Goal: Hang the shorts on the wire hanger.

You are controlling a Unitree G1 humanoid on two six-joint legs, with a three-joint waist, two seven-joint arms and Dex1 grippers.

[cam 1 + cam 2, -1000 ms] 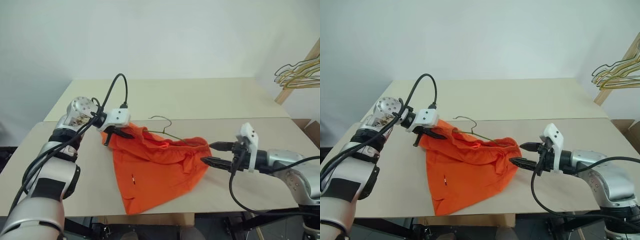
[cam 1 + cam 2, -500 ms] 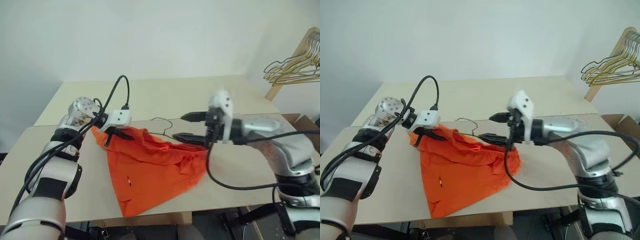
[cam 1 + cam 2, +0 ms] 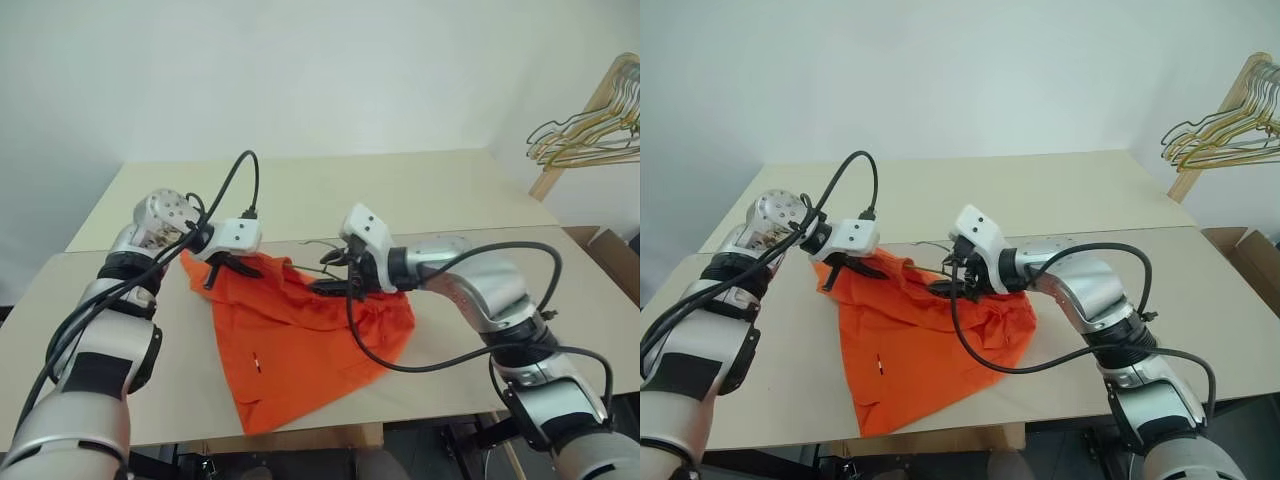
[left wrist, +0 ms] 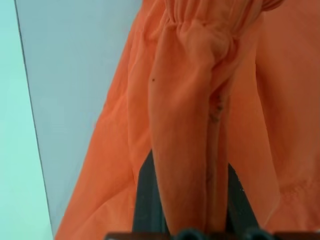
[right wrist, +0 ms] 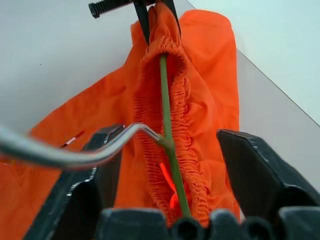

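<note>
Next, my left gripper grabs the shorts' side fold farther from the elastic (image 3: 196, 270) and pulls it straight, because the gathered waistband bunches up around the end of the hanger.
The orange shorts (image 3: 290, 340) lie spread on the front table (image 3: 480, 370), their gathered waistband raised at the far side. My left gripper (image 3: 228, 268) is shut at the waistband's left end, and a fold of smooth cloth shows pinched between its fingers (image 4: 145, 200), the gathered elastic lying beyond them. The wire hanger (image 5: 164, 95) runs inside the waistband, its neck and hook coming out near the middle. My right gripper (image 3: 328, 272) is at that neck. Its jaws stand apart, one finger (image 5: 90, 180) on each side of the wire, not pressed on it.
A bunch of gold wire hangers (image 3: 585, 135) hangs on a wooden rack at the far right. A second table (image 3: 400, 190) stands behind the front one. A cardboard box (image 3: 615, 255) sits at the right edge.
My right arm has swung left from the right end of the shorts to the hanger's neck, and its jaws have narrowed. The left gripper has kept its hold in place. The camera has shifted.
</note>
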